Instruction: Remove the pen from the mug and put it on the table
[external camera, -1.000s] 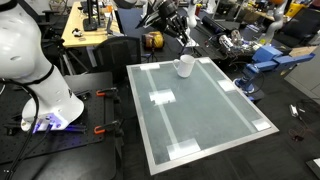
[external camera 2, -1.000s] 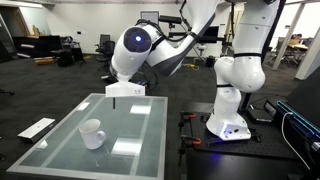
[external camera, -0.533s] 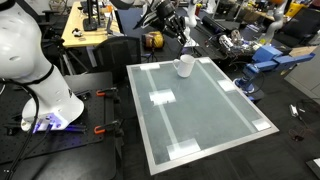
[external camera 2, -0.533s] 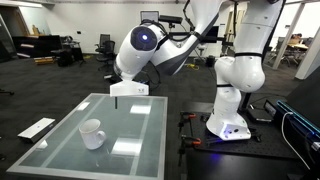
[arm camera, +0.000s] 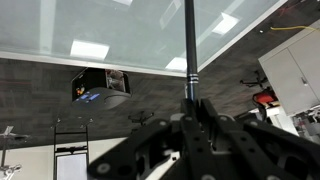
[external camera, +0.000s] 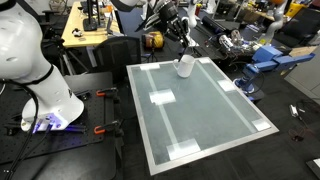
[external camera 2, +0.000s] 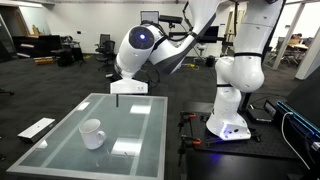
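I should use my gripper to set the thin dark pen down on the table (external camera: 172, 92) between the white mug and the middle bright patch. The pen is held in the air near the mug.
The white mug (external camera: 185, 66) stands near the far edge of the grey-green table (external camera: 200, 115); it also shows in an exterior view (external camera 2: 92, 133). My gripper (external camera: 180, 30) hangs above and just behind the mug. It is shut on the thin dark pen (arm camera: 189, 50), which sticks straight out from between the fingers (arm camera: 190, 112) in the wrist view. The pen is clear of the mug and held in the air (external camera: 186, 45). The glossy table top fills the upper part of the wrist view (arm camera: 110, 25).
The white robot base (external camera: 40, 80) stands beside the table, with black frames and cables on the floor. A wooden desk (external camera: 85, 30) and cluttered benches (external camera: 240, 45) lie beyond the far edge. A white box-like object (external camera 2: 37, 128) lies on the floor.
The arm has shifted slightly sideways with the pen held in the gripper. The mug has not moved.
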You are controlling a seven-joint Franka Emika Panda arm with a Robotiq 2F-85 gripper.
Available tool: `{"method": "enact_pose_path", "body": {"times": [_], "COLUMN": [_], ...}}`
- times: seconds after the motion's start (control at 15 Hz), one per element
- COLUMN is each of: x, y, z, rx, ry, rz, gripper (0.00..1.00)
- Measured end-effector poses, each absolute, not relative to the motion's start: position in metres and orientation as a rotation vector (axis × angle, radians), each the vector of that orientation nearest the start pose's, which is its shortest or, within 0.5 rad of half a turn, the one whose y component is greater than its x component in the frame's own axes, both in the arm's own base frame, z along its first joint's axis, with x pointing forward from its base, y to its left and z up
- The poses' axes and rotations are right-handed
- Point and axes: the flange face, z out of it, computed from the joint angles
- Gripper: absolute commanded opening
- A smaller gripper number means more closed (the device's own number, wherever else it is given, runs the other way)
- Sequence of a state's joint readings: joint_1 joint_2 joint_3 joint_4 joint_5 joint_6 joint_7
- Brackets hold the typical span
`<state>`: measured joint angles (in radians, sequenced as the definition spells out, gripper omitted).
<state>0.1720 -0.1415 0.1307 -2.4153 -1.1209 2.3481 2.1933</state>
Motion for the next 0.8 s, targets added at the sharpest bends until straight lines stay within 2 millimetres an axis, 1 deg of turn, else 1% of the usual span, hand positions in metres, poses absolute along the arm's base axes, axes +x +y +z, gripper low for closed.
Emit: {"method": "enact_pose_path", "body": {"times": [0.2,0.47,0.8], "x": [0.469,0.471,0.468], "y": [0.122,0.103,0.08], "z": [0.381,0.389,0.392], "rx": [-2.632,-2.638,-2.697], "ry": [1.534,1.442,1.319], "rz": [-1.259,-1.18,-1.005], "gripper": [0.03,0.03,0.03]}}
